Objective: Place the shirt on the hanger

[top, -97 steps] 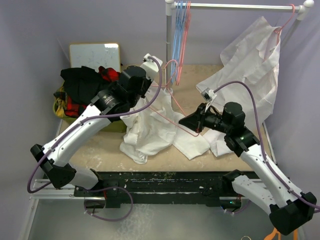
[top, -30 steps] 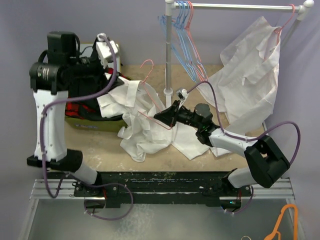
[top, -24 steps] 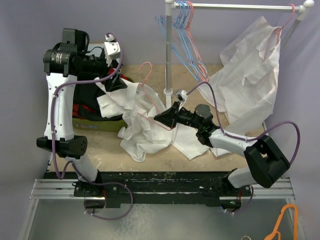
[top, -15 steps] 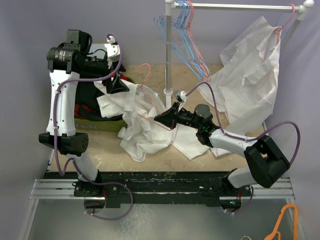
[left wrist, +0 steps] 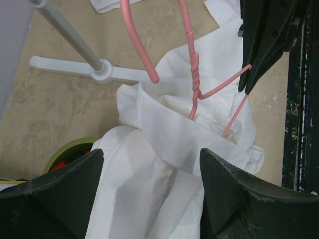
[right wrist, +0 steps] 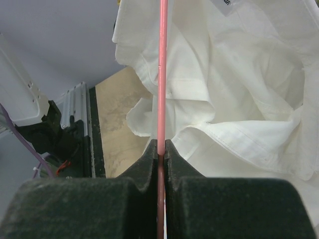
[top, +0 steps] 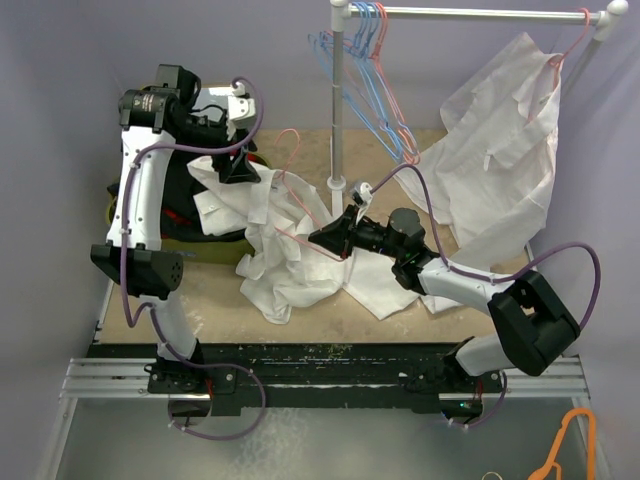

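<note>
The pink hanger's end is outside the shirt, so the left gripper needs to pinch the shirt [left wrist: 193, 110] around the hanger's neck before the right gripper pulls cloth over that end.
The white shirt [top: 285, 265] lies crumpled on the table, its upper part raised toward the left. The pink hanger [top: 290, 132] stands tilted inside it, hook up. My right gripper [top: 332, 238] is shut on the hanger's lower wire [right wrist: 161, 74], with shirt folds [right wrist: 229, 89] just beyond. My left gripper [top: 239, 168] hangs over the shirt's upper left part. In the left wrist view its jaws [left wrist: 152, 199] stand wide apart, with white fabric [left wrist: 149, 169] lying between the fingers [left wrist: 65, 189]. The hanger's twisted neck [left wrist: 195, 69] shows ahead of it.
A clothes rack pole [top: 337, 100] rises behind the shirt, its base [left wrist: 99, 69] on the table. Blue hangers [top: 350, 60] hang from it, and another white garment [top: 500, 130] on the right. A black garment [top: 185, 185] fills a green bin [left wrist: 67, 152] at left. An orange hanger [top: 562, 445] lies at the near right.
My left arm has swung left from the hanger's top to the shirt's upper left part. The right gripper has kept its hold on the hanger while moving left and down.
</note>
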Tool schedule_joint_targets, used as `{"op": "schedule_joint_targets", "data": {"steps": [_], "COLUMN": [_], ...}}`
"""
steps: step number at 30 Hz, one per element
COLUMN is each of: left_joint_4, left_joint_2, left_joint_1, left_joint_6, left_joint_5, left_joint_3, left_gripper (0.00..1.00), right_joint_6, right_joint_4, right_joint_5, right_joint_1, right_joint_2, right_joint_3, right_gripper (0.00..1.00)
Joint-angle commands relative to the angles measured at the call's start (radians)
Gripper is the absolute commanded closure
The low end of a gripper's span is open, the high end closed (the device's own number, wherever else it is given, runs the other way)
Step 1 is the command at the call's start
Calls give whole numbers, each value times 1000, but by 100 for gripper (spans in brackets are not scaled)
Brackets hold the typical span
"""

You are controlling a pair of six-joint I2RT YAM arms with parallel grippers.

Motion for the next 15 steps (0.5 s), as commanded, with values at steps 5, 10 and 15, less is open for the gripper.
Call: {"op": "schedule_joint_targets", "data": {"steps": [5, 10, 15], "left_joint_4": [-8, -8, -8], "left_joint_2": [-9, -22, -46], "left_joint_1": [-32, -51, -57], "left_joint_6": [99, 113, 107], "left_joint_5": [-1, -18, 6], "left_joint_3": [-92, -133, -162], "left_gripper": [34, 58, 62], "right_joint_6": [-40, -48, -51], "right_joint_4": [13, 8, 5], "right_joint_5": [-17, -14, -12], "right_joint_1": [6, 6, 6], "right_joint_2": [-8, -6, -8], "right_joint_3": [59, 67, 67], "right_gripper": [100, 100, 100]}}
